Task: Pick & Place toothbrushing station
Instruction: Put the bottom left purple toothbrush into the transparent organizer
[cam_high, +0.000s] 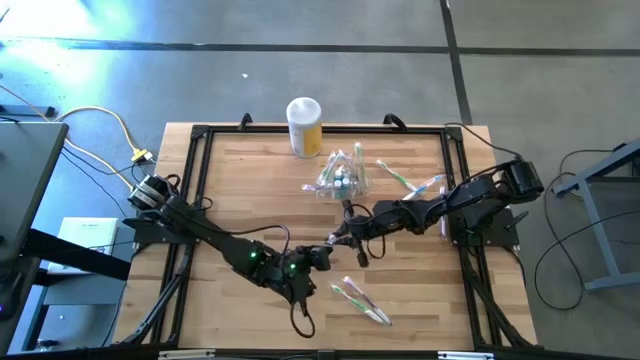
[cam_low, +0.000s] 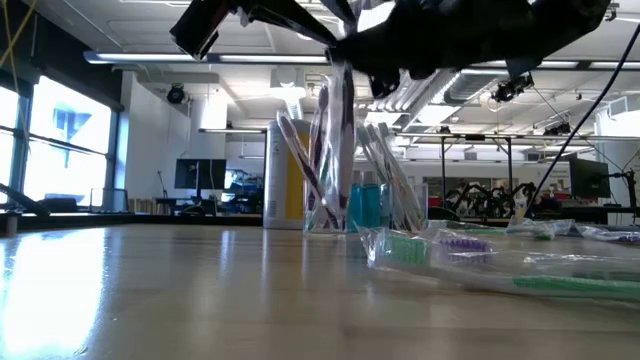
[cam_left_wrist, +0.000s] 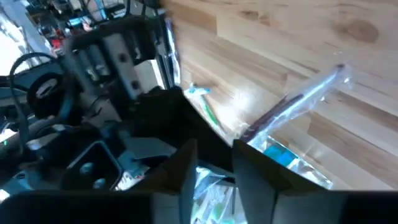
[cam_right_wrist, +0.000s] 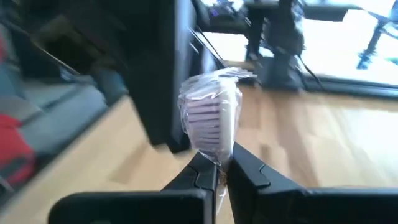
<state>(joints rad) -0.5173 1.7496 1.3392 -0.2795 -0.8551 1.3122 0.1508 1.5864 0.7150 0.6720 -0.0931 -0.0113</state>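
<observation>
My right gripper is to put the wrapped toothbrush, now held above the table's middle, down in the clear plastic holder (cam_high: 350, 179), so that it sits among the standing toothbrushes.
The toothbrushing station (cam_high: 340, 180), a clear plastic holder with several toothbrushes standing in it, rests on the wooden table behind both grippers and also shows in the low view (cam_low: 350, 205). My right gripper (cam_right_wrist: 219, 174) is shut on a wrapped toothbrush (cam_right_wrist: 211, 118) with purple-and-white bristles. It meets my left gripper (cam_high: 325, 255) above the table's middle. In the left wrist view the left gripper's fingers (cam_left_wrist: 214, 180) stand apart. I cannot tell whether they touch the toothbrush. My right gripper pinches the wrapped toothbrush between its two fingers just below the head (cam_right_wrist: 216, 157). The fingers come in about level from the table's right side. The head sticks out beyond the fingertips, and the toothbrush is lifted clear of the table.
A yellow canister with a white lid (cam_high: 304, 125) stands at the far edge. Loose wrapped toothbrushes lie near the front (cam_high: 362, 300) and right of the station (cam_high: 410, 180). A black frame (cam_high: 200, 200) borders the tabletop.
</observation>
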